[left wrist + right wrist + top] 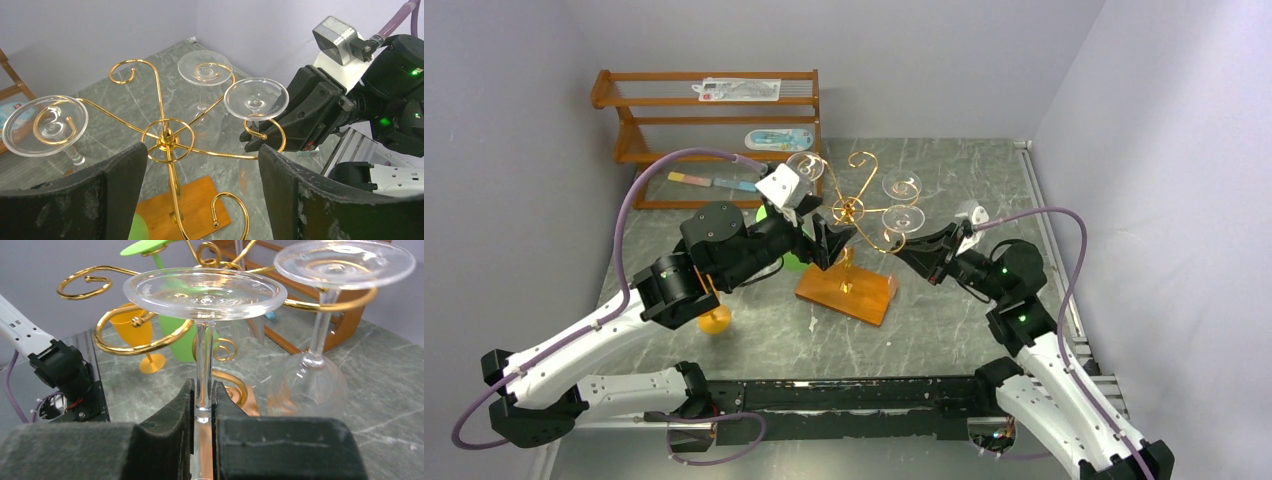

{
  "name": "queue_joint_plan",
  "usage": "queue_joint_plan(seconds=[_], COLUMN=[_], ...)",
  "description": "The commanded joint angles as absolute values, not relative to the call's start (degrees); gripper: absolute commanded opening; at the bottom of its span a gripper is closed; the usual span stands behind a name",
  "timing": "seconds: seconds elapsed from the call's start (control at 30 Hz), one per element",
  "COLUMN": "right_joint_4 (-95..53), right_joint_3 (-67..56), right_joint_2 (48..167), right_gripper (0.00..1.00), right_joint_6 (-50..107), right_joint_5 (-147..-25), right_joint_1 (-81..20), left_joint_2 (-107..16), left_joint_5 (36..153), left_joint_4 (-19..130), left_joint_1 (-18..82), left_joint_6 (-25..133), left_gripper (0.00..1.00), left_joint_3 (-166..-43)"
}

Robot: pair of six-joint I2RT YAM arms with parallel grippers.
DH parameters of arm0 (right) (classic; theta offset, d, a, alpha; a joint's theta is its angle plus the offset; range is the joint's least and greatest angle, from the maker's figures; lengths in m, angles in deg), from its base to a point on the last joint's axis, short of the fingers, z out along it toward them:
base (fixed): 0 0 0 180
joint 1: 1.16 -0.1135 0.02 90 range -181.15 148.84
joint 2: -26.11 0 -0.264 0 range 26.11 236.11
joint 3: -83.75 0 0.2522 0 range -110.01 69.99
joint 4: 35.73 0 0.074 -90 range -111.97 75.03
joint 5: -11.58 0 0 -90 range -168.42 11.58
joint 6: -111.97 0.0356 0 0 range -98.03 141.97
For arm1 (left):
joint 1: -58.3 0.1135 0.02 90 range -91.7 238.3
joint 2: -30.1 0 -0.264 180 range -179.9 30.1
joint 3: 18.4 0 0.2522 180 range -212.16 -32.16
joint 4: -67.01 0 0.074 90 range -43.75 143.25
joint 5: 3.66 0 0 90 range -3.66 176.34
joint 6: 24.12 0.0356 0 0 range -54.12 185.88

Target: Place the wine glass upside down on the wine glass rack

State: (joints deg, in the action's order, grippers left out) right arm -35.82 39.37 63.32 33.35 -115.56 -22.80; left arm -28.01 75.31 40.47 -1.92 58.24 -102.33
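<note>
Next, my right gripper lets go of the wine glass on the gold rack's curled arm (894,236) (146,332) that is nearest my right gripper.
The gold wire wine glass rack (854,210) stands on its orange-brown wooden base (848,288). My right gripper (202,390) is shut on the stem of an upside-down clear wine glass (205,287). The stem sits beside a curled arm (130,347), still outside it, with the foot just above the curl. The left wrist view shows this glass (256,98) and the right gripper (300,120). Two other clear glasses (45,125) (205,67) hang upside down on the rack. My left gripper (200,195) is open and empty, close to the rack's central post (167,137).
A brown wooden slatted shelf (714,120) stands at the back left. A green glass (794,262) hangs upside down on the rack, and an orange glass (715,318) stands left of the rack, by my left arm. Light grey walls close in on both sides.
</note>
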Motion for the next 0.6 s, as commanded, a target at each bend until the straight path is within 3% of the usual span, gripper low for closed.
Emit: queue_joint_plan(seconds=[0.0, 0.57], right_joint_4=[-43.41, -51.78], right_joint_3=[39.93, 42.15], right_joint_2=[63.95, 68.64], right_gripper=[0.0, 0.0], right_joint_6=[31.65, 30.2], right_joint_5=[-115.62, -111.71], right_joint_1=[-25.37, -32.04], left_joint_2=[-28.46, -28.33], left_joint_5=[74.3, 73.32], left_joint_4=[39.29, 39.04], left_joint_1=[-2.17, -2.17], left_joint_6=[59.46, 59.13], left_gripper=[0.85, 0.85], left_joint_3=[-102.67, -102.7])
